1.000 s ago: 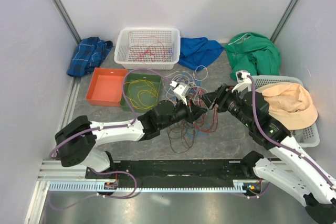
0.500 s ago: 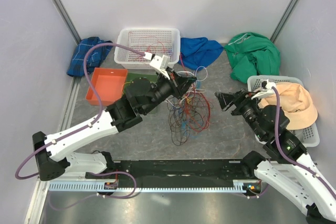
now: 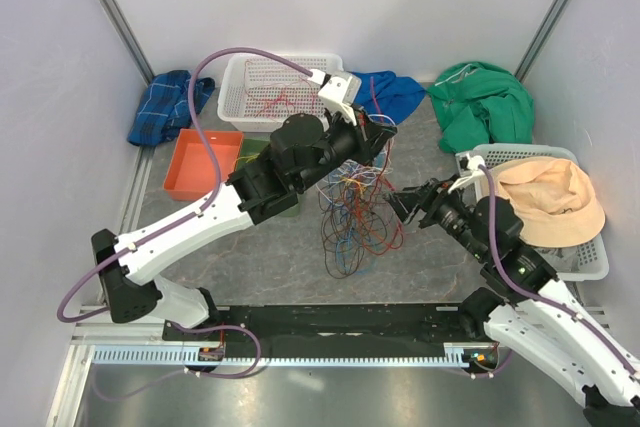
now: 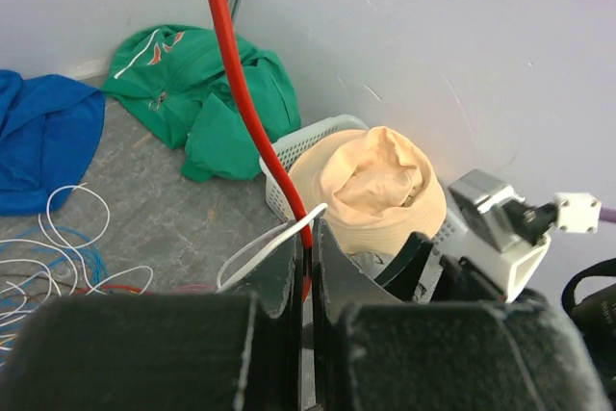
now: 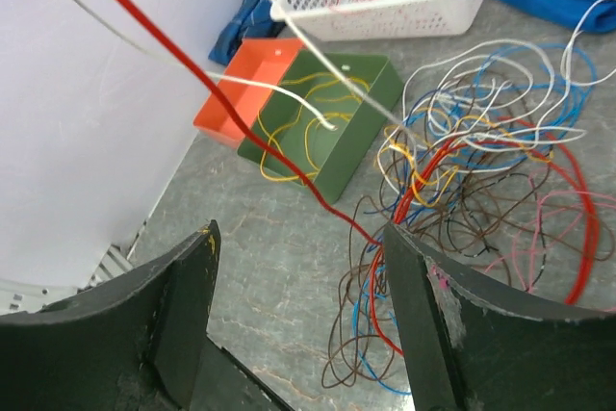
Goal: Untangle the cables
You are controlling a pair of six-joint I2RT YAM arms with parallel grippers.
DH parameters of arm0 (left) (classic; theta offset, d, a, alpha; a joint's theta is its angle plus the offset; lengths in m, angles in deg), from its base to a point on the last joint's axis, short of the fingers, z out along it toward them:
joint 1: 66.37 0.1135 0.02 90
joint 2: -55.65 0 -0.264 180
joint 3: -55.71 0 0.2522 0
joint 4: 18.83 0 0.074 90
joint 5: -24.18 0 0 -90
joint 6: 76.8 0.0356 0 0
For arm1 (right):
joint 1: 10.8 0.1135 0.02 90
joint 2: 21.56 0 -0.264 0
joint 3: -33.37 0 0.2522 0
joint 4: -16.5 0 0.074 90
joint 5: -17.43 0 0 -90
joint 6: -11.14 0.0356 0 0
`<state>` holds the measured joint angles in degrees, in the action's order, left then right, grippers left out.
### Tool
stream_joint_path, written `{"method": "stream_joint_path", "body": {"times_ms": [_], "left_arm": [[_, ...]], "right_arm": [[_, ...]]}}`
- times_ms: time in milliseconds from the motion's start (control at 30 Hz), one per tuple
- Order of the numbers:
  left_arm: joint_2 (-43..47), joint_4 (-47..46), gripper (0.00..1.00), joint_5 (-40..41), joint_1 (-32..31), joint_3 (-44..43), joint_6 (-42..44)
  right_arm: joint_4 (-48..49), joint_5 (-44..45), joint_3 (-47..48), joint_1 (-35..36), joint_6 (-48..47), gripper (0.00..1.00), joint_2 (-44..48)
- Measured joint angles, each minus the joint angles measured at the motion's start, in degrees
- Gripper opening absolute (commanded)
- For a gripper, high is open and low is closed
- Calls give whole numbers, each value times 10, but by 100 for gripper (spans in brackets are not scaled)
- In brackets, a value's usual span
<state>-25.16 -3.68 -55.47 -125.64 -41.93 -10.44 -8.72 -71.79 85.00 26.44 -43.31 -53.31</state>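
My left gripper is pinching the white cable together with the red cable. Next, my right gripper grips the red cable lower down (image 5: 344,218) and pulls it up by itself.
The cables (image 3: 355,212) form a loose tangle of red, brown, blue, white and yellow wires, partly lifted off the table's middle. My left gripper (image 3: 376,135) hangs above it, shut on a red cable (image 4: 241,93) and a white cable (image 4: 258,249); both pass between the fingers in the left wrist view, at the gripper (image 4: 310,233). The red cable's free end sticks up past the fingers. My right gripper (image 3: 403,203) is open just right of the tangle. In the right wrist view the gripper (image 5: 298,238) holds nothing, and the cables (image 5: 481,170) lie beyond its right finger.
Behind the tangle stand a white basket (image 3: 280,87) holding red wires, an orange tray (image 3: 200,162) and a green tray (image 5: 356,132) with yellow wires. Blue cloth (image 3: 385,97), green cloth (image 3: 485,102) and plaid cloth (image 3: 165,107) lie at the back. A basket with a peach hat (image 3: 550,202) sits right.
The left gripper has risen and moved back with its cables, pulling the tangle up. The right gripper drew away to the right with open jaws, then came back a little toward the tangle.
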Motion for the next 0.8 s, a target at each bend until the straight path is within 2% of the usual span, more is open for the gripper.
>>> {"method": "stream_joint_path", "body": {"times_ms": [233,367,400,433,533,733,800], "left_arm": [[-12,20,2,-5,0,-43,10],[-12,20,2,-5,0,-48,13],[-12,23,2,-5,0,-48,13],[-12,26,2,-5,0,-48,13],[-12,29,2,-5,0,-48,13],[-12,33,2,-4,0,-48,13],[-8,34,2,0,0,-42,14]], "right_arm": [[46,-39,-33,0,-5,74,-70],[74,-49,-46,0,-4,68,-113],[84,-49,-48,0,-4,62,-124],[95,-50,-49,0,-4,46,-135],[136,-52,-54,0,-4,22,-165],[201,-53,-56,0,4,4,-218],[201,-52,-56,0,3,2,-218]]}}
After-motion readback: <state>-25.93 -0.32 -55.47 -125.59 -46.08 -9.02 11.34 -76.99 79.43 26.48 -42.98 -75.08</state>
